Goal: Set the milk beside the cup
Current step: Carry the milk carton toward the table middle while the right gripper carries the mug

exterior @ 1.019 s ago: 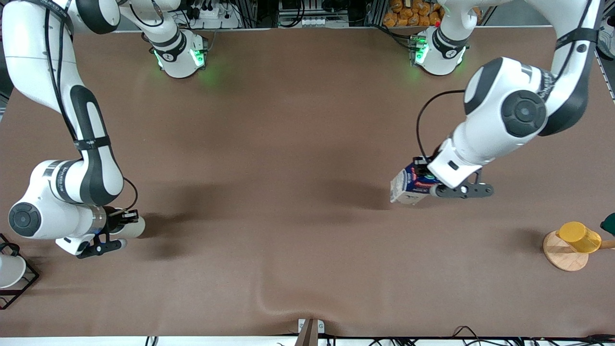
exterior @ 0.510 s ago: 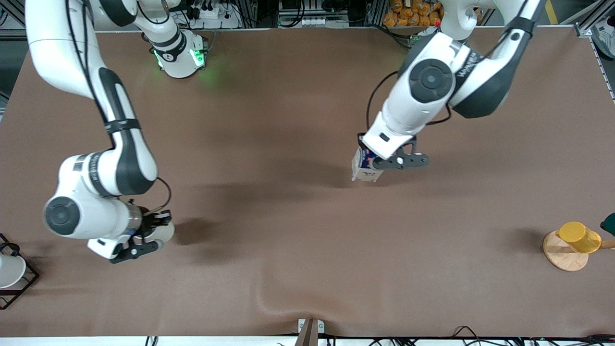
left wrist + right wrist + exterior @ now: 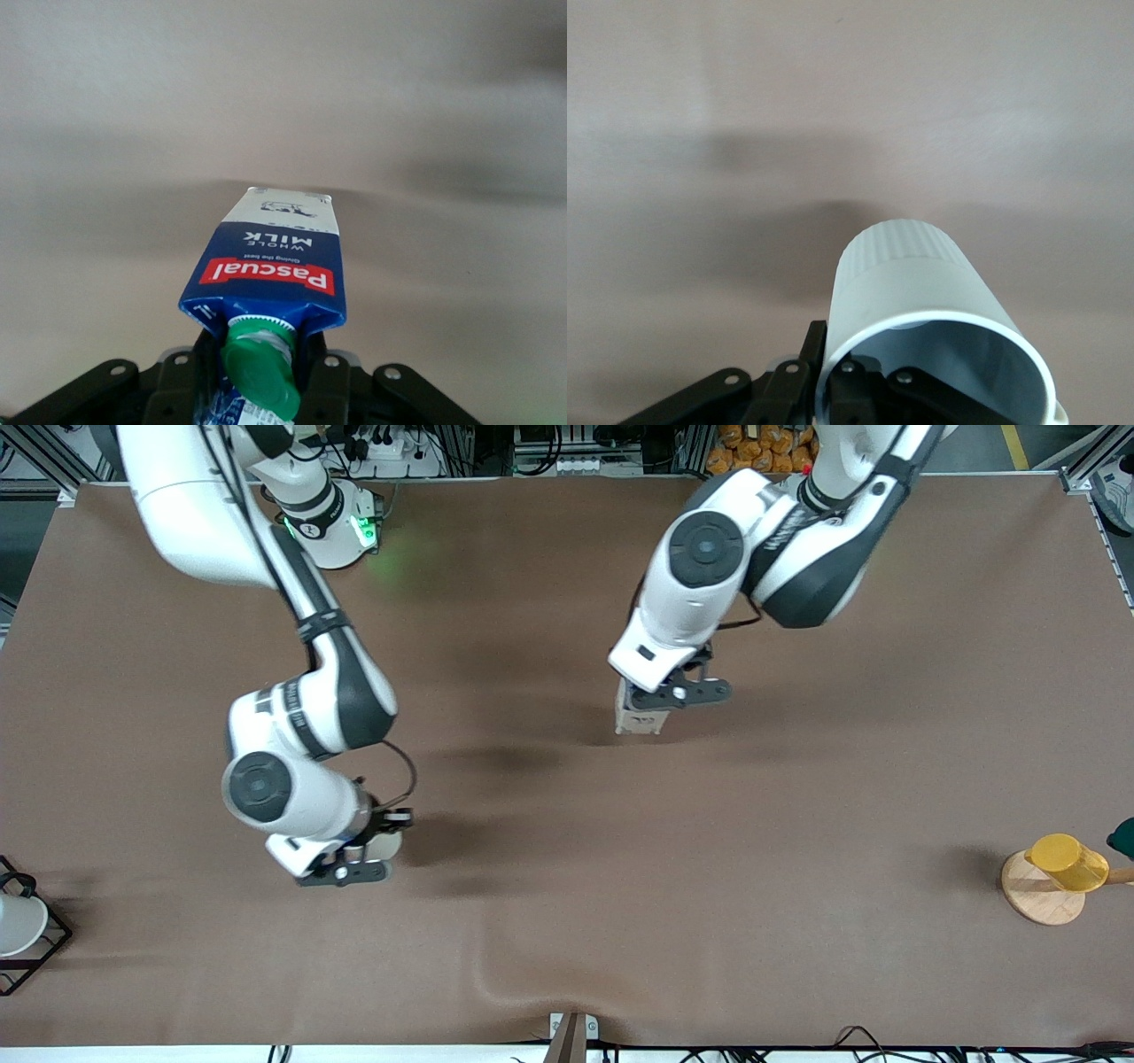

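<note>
My right gripper needs to release the cup on the bare brown cloth [image 3: 533,798] near the middle of the table, over toward the milk. The cup is held over the table now.
My left gripper [image 3: 660,696] is shut on the top of the milk [image 3: 636,720], a dark blue carton with a pale lower part, and holds it up over the middle of the table. In the left wrist view the milk [image 3: 270,266] hangs below the gripper [image 3: 261,376], green cap [image 3: 261,379] between the fingers. My right gripper [image 3: 361,850] is shut on the rim of the cup [image 3: 386,844], a pale grey-beige mug, over the table toward the right arm's end. In the right wrist view the cup [image 3: 912,283] is pinched at its rim by the gripper [image 3: 833,376].
A yellow cup [image 3: 1067,861] hangs on a wooden mug stand with a round base [image 3: 1038,899] at the left arm's end, beside a dark green thing [image 3: 1123,837]. A white cup [image 3: 16,923] sits in a black rack [image 3: 55,939] at the right arm's end. The brown cloth has a wrinkle [image 3: 496,976].
Both arms have moved toward the table's middle. The left one carried the milk toward the right arm's end, and the right one carried the cup toward the left arm's end.
</note>
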